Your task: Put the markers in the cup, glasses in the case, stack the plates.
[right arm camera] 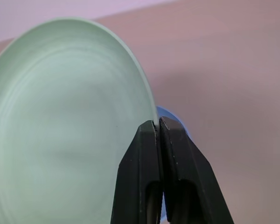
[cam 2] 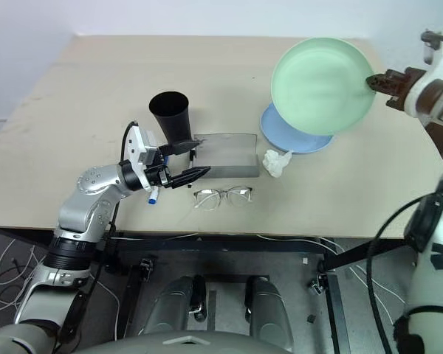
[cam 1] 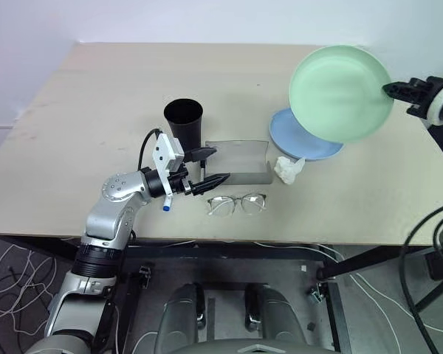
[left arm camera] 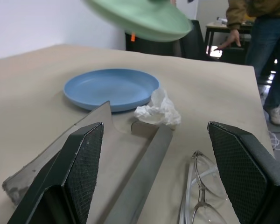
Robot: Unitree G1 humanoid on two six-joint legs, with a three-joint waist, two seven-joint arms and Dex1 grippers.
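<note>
Next, my right gripper lets go of the pale green plate on the light blue plate (cam 1: 308, 133) beside the crumpled white paper.
My right gripper (cam 1: 390, 91) is shut on the rim of the pale green plate (cam 1: 340, 92) and holds it tilted in the air, above the light blue plate (cam 1: 303, 149) lying on the table. My left gripper (cam 1: 208, 167) stands open just above the table, its fingers level at the left end of the open grey case (cam 1: 238, 161). The wire-framed glasses (cam 1: 237, 203) lie folded just in front of the case. Left of the case, the black cup (cam 1: 183, 118) is upright. A blue-capped marker (cam 1: 165, 207) peeks out from under my left wrist, mostly hidden.
Crumpled white paper (cam 1: 289, 168) lies between the case and the blue plate. The tan table (cam 1: 96, 110) is bare at the left and back. Cables hang below its front edge. A person (left arm camera: 256, 28) stands beyond the table's right end.
</note>
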